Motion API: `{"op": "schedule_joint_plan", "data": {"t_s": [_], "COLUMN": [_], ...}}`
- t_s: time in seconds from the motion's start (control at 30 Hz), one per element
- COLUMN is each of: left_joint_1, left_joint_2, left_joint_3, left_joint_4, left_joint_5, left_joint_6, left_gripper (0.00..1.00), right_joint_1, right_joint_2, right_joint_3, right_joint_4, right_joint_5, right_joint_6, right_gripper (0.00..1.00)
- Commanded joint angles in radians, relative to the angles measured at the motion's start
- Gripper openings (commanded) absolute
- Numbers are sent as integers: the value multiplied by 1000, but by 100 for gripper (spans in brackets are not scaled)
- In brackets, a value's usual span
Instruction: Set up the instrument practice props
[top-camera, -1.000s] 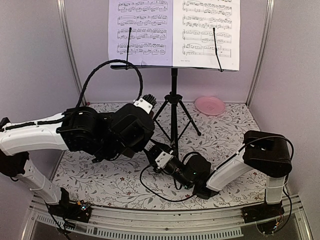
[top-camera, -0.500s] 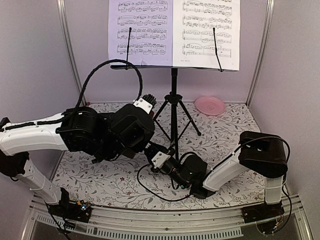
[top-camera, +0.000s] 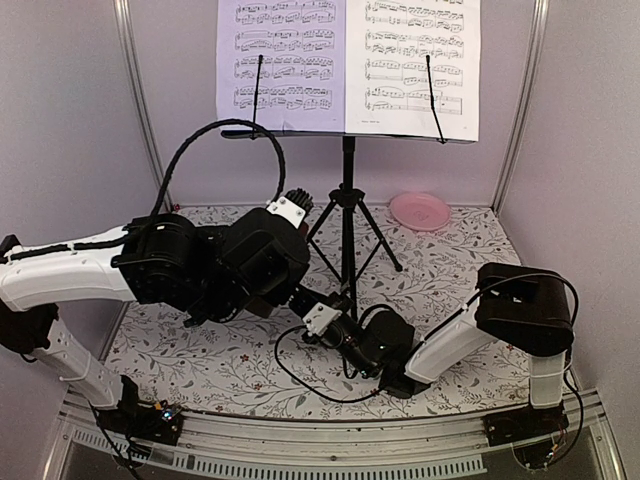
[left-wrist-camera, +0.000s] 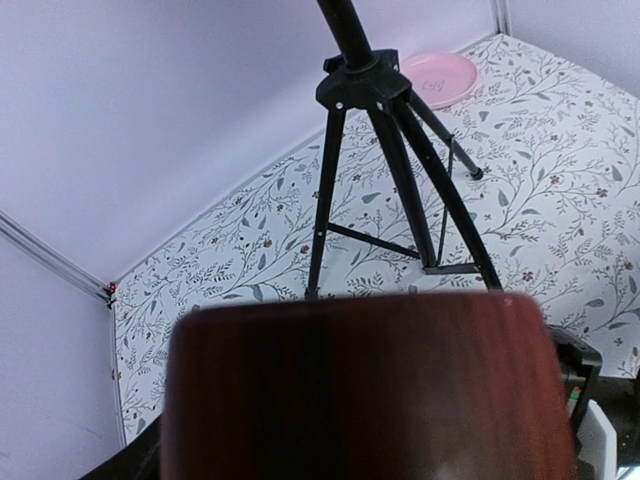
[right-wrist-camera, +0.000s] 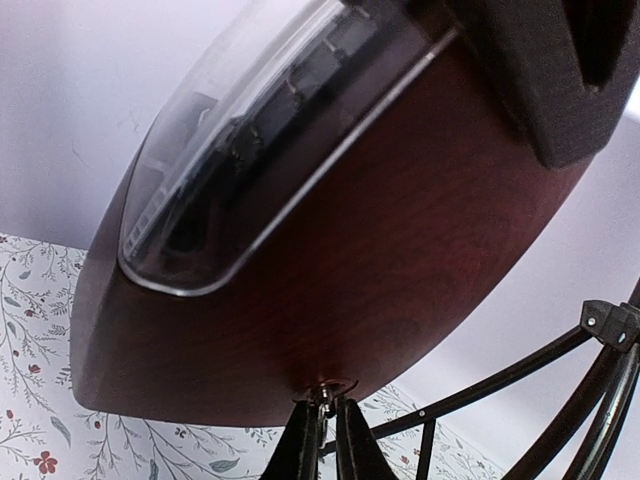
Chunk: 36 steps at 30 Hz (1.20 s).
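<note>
My left gripper will let go of the metronome on the floral tablecloth (top-camera: 309, 346) next to the front leg of the music stand.
The black music stand (top-camera: 348, 200) is upright at the back on its tripod legs (left-wrist-camera: 385, 170), with two white sheet-music pages (top-camera: 282, 60) (top-camera: 412, 65) on its desk. The dark red-brown metronome (left-wrist-camera: 360, 390) fills the bottom of the left wrist view and hangs above the table. My left gripper is shut on it, with one black finger (right-wrist-camera: 560, 90) pressed against its side. In the top view my left wrist (top-camera: 262, 258) hides the metronome. My right gripper (right-wrist-camera: 328, 405) reaches up from below, its fingers closed on the small metal winding key on the metronome's (right-wrist-camera: 380, 270) side.
A pink round plate (top-camera: 419, 210) lies at the back right of the floral tablecloth. The tripod's legs (right-wrist-camera: 520, 370) spread just behind both grippers. A black cable (top-camera: 230, 130) arcs over my left arm. Grey walls enclose the table on three sides.
My right gripper has crept a little left toward the metronome, and its fingers have closed together on the winding key. The left arm and the metronome have stayed put.
</note>
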Motion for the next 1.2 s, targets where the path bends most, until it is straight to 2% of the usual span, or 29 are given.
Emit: {"op": "schedule_joint_plan", "data": {"t_s": [0.0,0.13,0.4,0.87,1.17], "left_joint_1": [-16,-16,-16,-16,-16], "left_joint_2": [-37,-43,-70,-166,-176], "left_joint_3": [10,0,-50,-224,-256], "left_joint_4": [59,75,136,317,341], "left_joint_5": [-49,-50,-50,-30,-36], "left_joint_6": [14,22,45,89,89], "left_gripper": [20,19,18,14,14], "right_joint_1": [5,5,0,-91,-124], "right_joint_2": [6,0,-34,-150,-172], "right_joint_3": [7,0,-25,-64,-75], "right_joint_4": [42,40,28,-97,-120], "right_joint_5": [2,-16,-46,-215,-274], "right_joint_6": [-1,2,63,455,570], "right_gripper": [7,0,0,0,0]}}
